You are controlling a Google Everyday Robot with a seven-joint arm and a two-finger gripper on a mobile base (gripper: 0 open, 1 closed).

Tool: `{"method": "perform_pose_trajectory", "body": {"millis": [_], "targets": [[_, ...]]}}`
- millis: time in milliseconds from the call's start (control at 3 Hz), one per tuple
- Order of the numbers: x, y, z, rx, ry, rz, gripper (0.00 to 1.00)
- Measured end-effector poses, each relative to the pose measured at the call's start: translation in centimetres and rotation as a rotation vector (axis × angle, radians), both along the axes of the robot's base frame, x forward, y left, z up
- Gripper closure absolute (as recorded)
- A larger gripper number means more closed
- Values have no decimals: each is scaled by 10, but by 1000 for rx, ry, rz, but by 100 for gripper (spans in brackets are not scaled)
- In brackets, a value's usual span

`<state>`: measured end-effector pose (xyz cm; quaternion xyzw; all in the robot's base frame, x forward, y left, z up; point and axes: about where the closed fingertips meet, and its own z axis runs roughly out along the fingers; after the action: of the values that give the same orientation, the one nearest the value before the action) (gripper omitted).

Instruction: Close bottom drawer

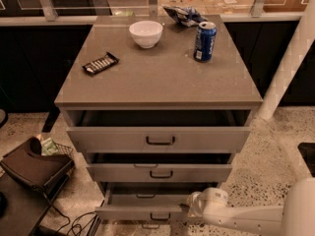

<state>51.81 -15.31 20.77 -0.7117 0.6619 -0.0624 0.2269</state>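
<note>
Next, I let go of the bottom drawer with my gripper once its front is pushed in to sit just beneath the middle drawer's front (149,201).
The grey-taupe cabinet (157,90) has all three drawers pulled out. The bottom drawer (142,212) is the lowest one, partly out, with a small dark pull handle (160,216) and a plain grey inside. My gripper (189,208) is at the end of a white arm (246,219) that reaches in from the lower right. It is at the right end of the bottom drawer's front, touching or nearly touching it.
On the cabinet top are a white bowl (145,33), a blue can (204,41), a dark snack bar (100,63) and a crumpled bag (183,14). A dark case (34,165) and cables lie on the floor at the left. A white post (288,68) stands at the right.
</note>
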Motion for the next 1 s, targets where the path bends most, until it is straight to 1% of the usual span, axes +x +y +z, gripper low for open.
{"method": "perform_pose_trajectory", "body": {"millis": [333,667,1000], "targets": [[0,0,0,0,0,0,100],[23,7,7,10,-54,21,100],[23,7,7,10,-54,21,100]]}}
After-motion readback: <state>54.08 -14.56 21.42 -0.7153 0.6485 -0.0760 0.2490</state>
